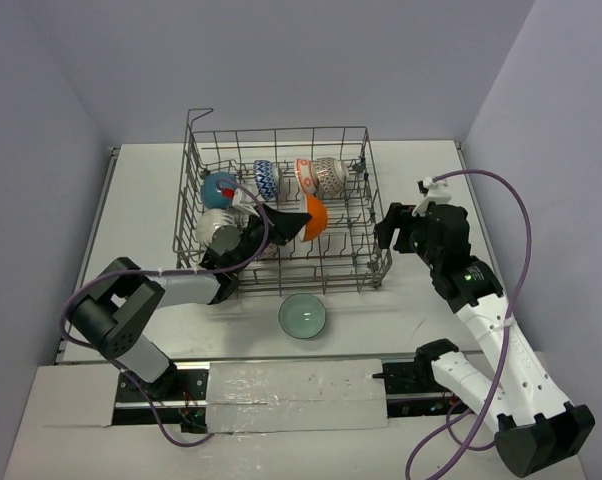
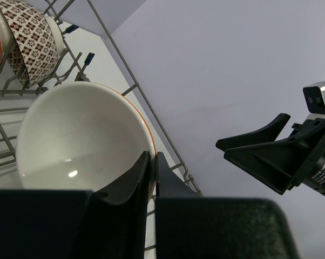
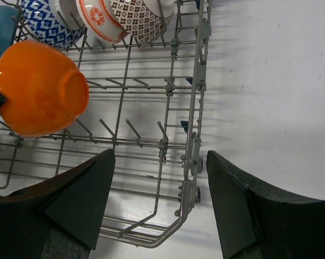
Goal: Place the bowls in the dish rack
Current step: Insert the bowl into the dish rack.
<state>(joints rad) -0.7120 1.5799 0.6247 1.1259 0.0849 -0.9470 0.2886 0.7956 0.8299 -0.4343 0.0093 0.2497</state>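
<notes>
I will release the orange bowl with my left gripper among the rack's wires (image 1: 299, 229) in front of the red-and-white bowl.
The grey wire dish rack (image 1: 366, 190) stands mid-table. Inside it, an orange bowl (image 1: 317, 216) with a white inside (image 2: 81, 135) hangs tilted over the tines, and my left gripper (image 1: 289, 226) (image 2: 153, 157) is shut on its rim. The right wrist view shows the same orange bowl (image 3: 41, 89) above the rack's floor. Along the back row stand a blue bowl (image 1: 219, 186), a blue-patterned bowl (image 1: 266, 178), a red-and-white bowl (image 1: 306, 172) and a brown-patterned bowl (image 1: 330, 176). A pale green bowl (image 1: 302, 315) sits on the table in front. My right gripper (image 1: 391, 228) (image 3: 160, 156) is open beside the rack's right wall.
A grey metallic bowl (image 1: 216, 229) lies in the rack's left part, close to my left arm. The rack's raised handle (image 1: 196, 118) juts up at its back left corner. White walls close in the table on three sides.
</notes>
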